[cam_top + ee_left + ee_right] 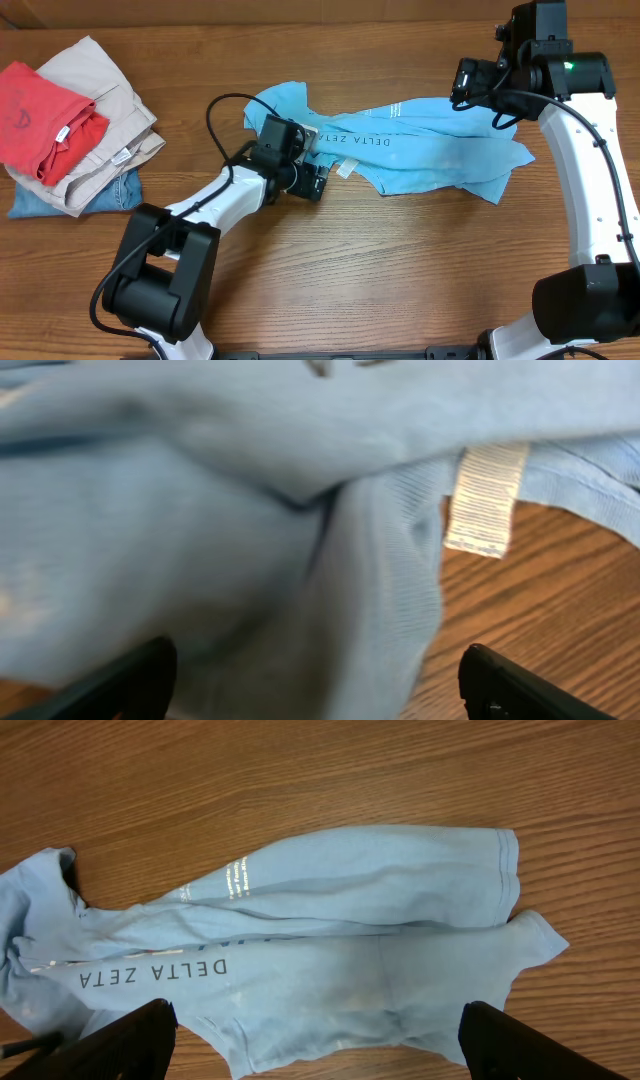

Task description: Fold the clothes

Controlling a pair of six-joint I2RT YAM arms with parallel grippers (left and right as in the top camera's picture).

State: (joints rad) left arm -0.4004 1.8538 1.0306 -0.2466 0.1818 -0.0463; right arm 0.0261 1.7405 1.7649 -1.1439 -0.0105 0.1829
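Note:
The sky-blue T-shirt is bunched up in a narrow strip, so the robot's left gripper will take the fold point(385, 585) next to the neck label and pull the T-shirt open before folding.
The light sky-blue T-shirt point(430, 150) lies crumpled and stretched lengthwise across the middle of the wooden table, with "DELTA ZETA" lettering showing. My left gripper point(315, 180) is open at the shirt's left end, its fingers spread around a bunched fold point(300, 610) near the white neck label point(485, 500). My right gripper point(490, 90) is open and hovers above the shirt's right part; its view shows the shirt point(330, 950) below between the spread fingers, not touched.
A pile of other clothes sits at the table's left edge: a red T-shirt point(40, 115) on beige trousers point(110, 130) over blue denim point(120, 190). Bare wood point(400, 270) lies in front of the shirt.

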